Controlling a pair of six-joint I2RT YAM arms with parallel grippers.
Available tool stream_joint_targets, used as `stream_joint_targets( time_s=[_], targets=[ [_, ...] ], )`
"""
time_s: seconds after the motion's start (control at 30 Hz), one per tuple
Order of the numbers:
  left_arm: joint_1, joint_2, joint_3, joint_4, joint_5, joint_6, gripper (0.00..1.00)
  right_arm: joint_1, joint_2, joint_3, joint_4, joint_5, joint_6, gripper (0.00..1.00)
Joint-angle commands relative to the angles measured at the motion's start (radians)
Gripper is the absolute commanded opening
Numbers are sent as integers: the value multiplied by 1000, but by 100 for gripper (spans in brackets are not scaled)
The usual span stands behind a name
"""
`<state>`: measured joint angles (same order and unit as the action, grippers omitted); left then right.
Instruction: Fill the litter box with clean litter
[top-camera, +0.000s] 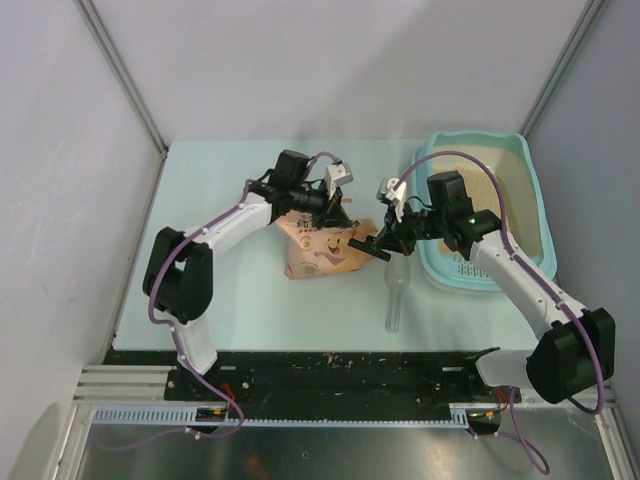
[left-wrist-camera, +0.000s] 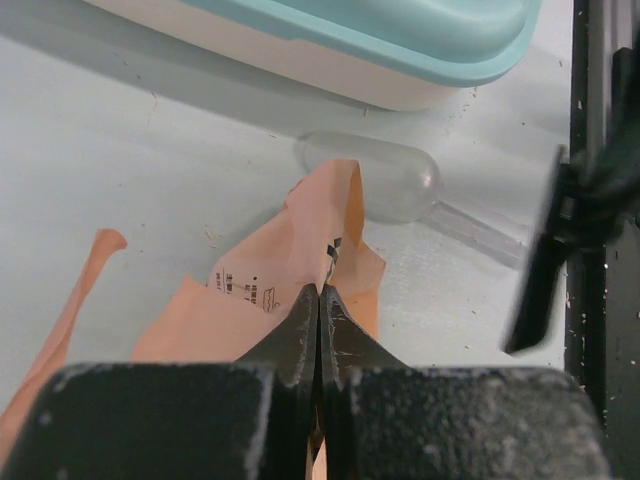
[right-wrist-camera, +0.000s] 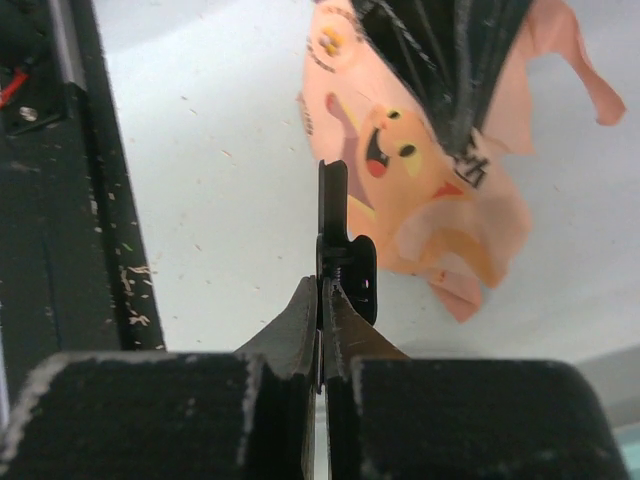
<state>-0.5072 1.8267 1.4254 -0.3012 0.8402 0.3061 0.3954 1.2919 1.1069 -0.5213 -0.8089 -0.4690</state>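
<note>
The clip slants in my right gripper beside the bag's upper edge, so my left gripper should take the clip's tip (top-camera: 354, 243) while my right gripper grips its handles.
The teal litter box (top-camera: 533, 190) stands at the back right, with beige clean litter (top-camera: 495, 185) spread inside it. Its rim (left-wrist-camera: 400, 40) shows at the top of the left wrist view. A peach-pink cat bag (top-camera: 318, 248) lies on the table mid-left. My left gripper (top-camera: 338, 210) is shut on the bag's upper edge (left-wrist-camera: 285, 255), jaws (left-wrist-camera: 320, 292) pressed together on the film. My right gripper (top-camera: 388, 240) is shut on a thin black clip (right-wrist-camera: 333, 215) just right of the bag (right-wrist-camera: 400, 150). The clip (top-camera: 368, 246) hangs above the table.
A clear plastic scoop (top-camera: 395, 295) lies on the table between the bag and the litter box, its bowl (left-wrist-camera: 385, 180) beside the box wall. A torn bag strip (left-wrist-camera: 80, 290) sticks out, still attached to the bag. Scattered granules dot the table's front edge (top-camera: 330, 355).
</note>
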Motion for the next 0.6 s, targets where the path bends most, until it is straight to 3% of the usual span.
stream_joint_targets(
  time_s=[0.0, 0.27, 0.43, 0.57],
  targets=[
    [-4, -37, -31, -19, 43, 7, 0, -29, 58, 30, -3, 77, -118, 0],
    [-10, -9, 13, -49, 50, 42, 2, -90, 145, 68, 99, 113, -146, 0],
    [-7, 8, 47, -78, 83, 77, 33, -93, 142, 70, 171, 91, -114, 0],
    [-7, 28, 66, -84, 96, 96, 43, -81, 152, 74, 199, 86, -106, 0]
  ],
)
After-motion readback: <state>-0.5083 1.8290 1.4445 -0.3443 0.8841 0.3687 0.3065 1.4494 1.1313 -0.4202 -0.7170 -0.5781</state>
